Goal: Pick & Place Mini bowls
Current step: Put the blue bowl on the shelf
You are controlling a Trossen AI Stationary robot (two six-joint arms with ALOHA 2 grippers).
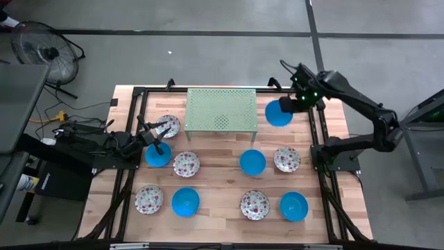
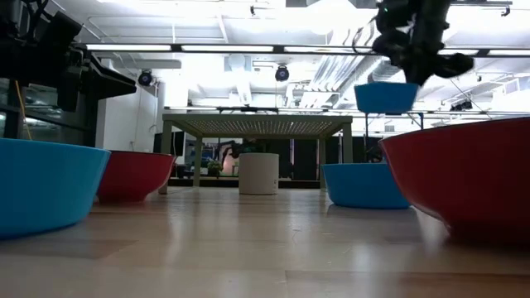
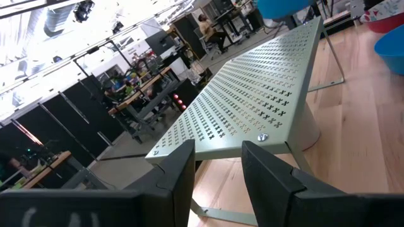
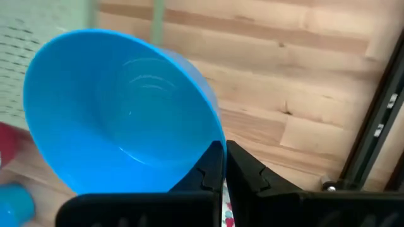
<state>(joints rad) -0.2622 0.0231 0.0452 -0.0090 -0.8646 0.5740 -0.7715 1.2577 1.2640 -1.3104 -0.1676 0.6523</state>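
My right gripper is holding its blue bowl in the air beside the rack and will let go of it on the pale green rack's top, near the end point(image 1: 240, 106) closest to it.
Ten mini bowls show in the high view. My right gripper point(image 1: 295, 104) is shut on one blue bowl point(image 1: 279, 112), held in the air beside the right end of the pale green rack point(image 1: 221, 109). The low view shows that bowl point(image 2: 386, 97) above table level. The other bowls rest on their bases on the table: blue ones point(image 1: 158, 154) point(image 1: 252, 162) point(image 1: 185, 202) point(image 1: 294, 206) and floral ones point(image 1: 167, 126) point(image 1: 186, 164) point(image 1: 286, 159) among them. My left gripper point(image 1: 158, 139) is open between a floral and a blue bowl, facing the rack point(image 3: 265, 107), with nothing between its fingers point(image 3: 177, 183). My right gripper point(image 4: 219, 165) pinches the blue bowl at its rim point(image 4: 216, 140), on the side toward the table's right edge, one finger inside the wall and one outside. The fingers come from above. The bowl is lifted clear and hangs upright below the gripper point(image 2: 414, 70).
The rack stands on thin legs at the table's far middle. A black frame point(image 1: 320, 139) borders the wooden top. A fan point(image 1: 45, 52) stands on the floor beyond the far left corner. Bare wood lies in front of the rack, and a pale cylinder stands under it.
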